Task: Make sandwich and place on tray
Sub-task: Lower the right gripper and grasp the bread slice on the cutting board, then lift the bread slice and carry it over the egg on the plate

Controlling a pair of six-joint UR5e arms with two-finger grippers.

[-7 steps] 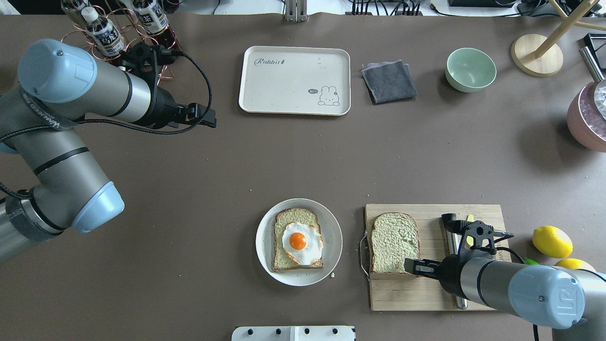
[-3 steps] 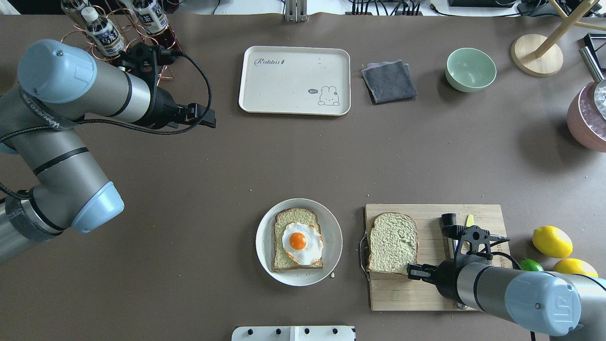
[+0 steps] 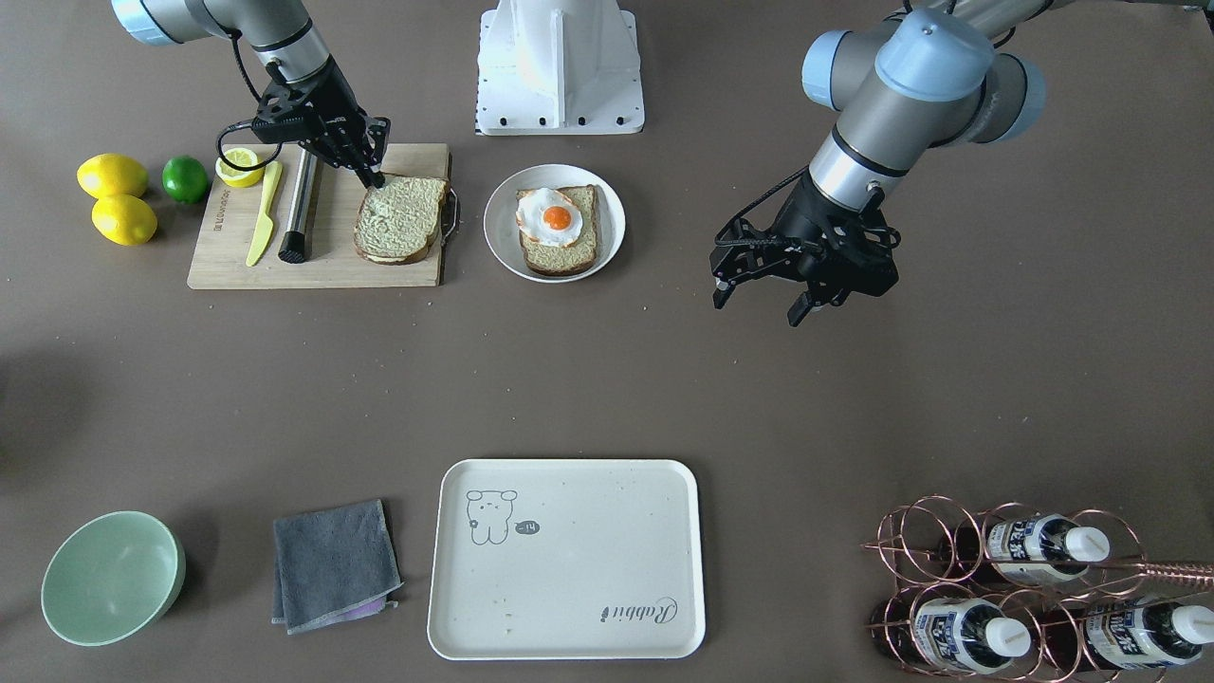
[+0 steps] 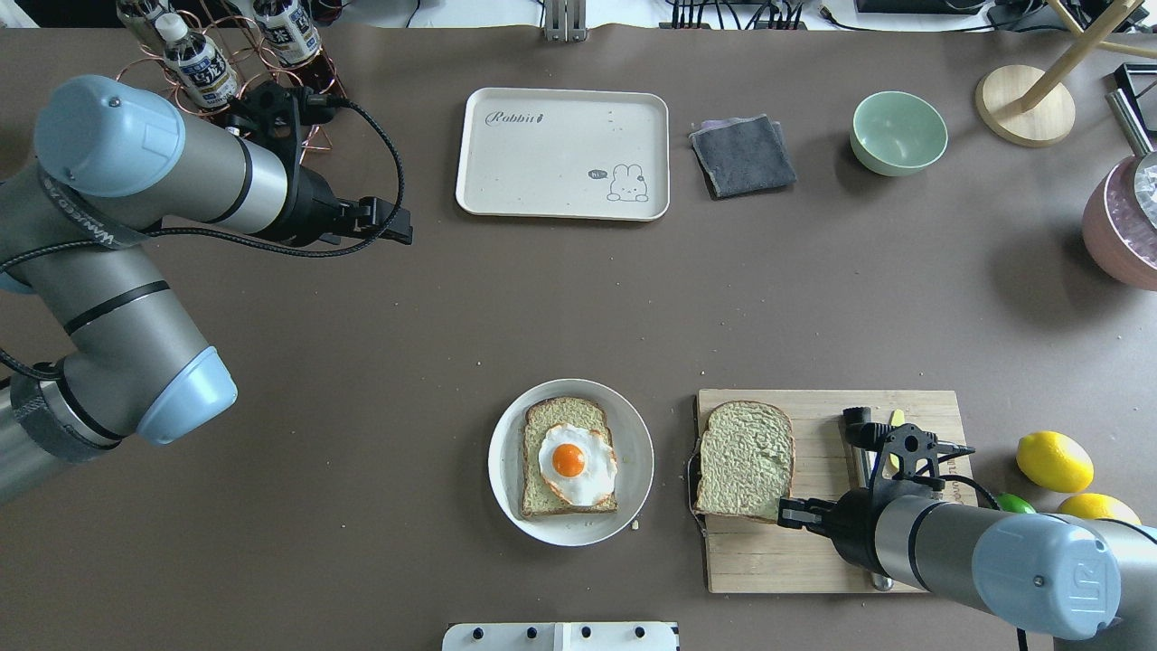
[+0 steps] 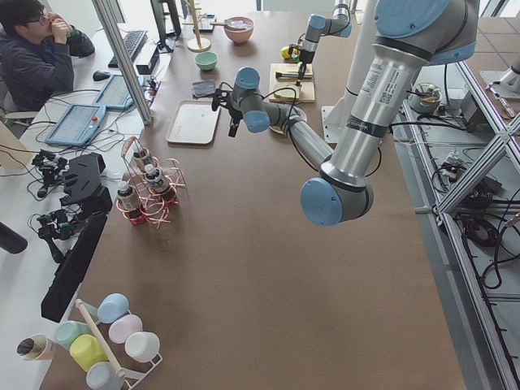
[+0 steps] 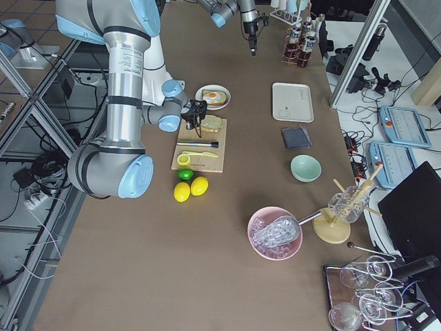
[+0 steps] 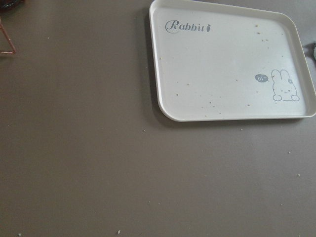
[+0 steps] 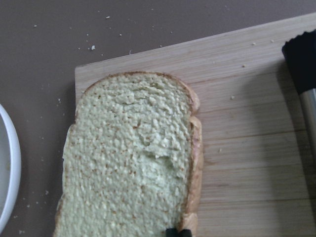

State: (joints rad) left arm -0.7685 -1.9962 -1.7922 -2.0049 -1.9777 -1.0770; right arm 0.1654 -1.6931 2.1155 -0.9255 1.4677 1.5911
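Observation:
The robot's right gripper will let go of the second bread slice on top of the fried egg (image 3: 554, 224) on the round white plate.
One bread slice with the fried egg (image 4: 577, 463) on it lies on the round white plate (image 4: 633, 425). The second bread slice (image 4: 744, 459) is held just above the wooden cutting board (image 4: 813, 561) and overhangs its left edge. My right gripper (image 4: 788, 514) is shut on this slice's near right corner. It also shows in the front view (image 3: 372, 178), and one fingertip (image 8: 177, 232) shows at the crust in the right wrist view. My left gripper (image 4: 398, 224) is open and empty, hovering left of the cream tray (image 4: 562, 154), which holds only crumbs (image 7: 232, 64).
A yellow knife (image 3: 261, 213) and a metal rod with a black tip (image 3: 299, 213) lie on the board. Lemons (image 4: 1053, 461) and a lime sit to its right. A grey cloth (image 4: 743, 155), a green bowl (image 4: 898, 133) and a bottle rack (image 4: 199, 63) stand at the far side.
My right gripper has closed on the loose slice's near corner. The slice has shifted left, past the board's left edge. The left arm has not moved.

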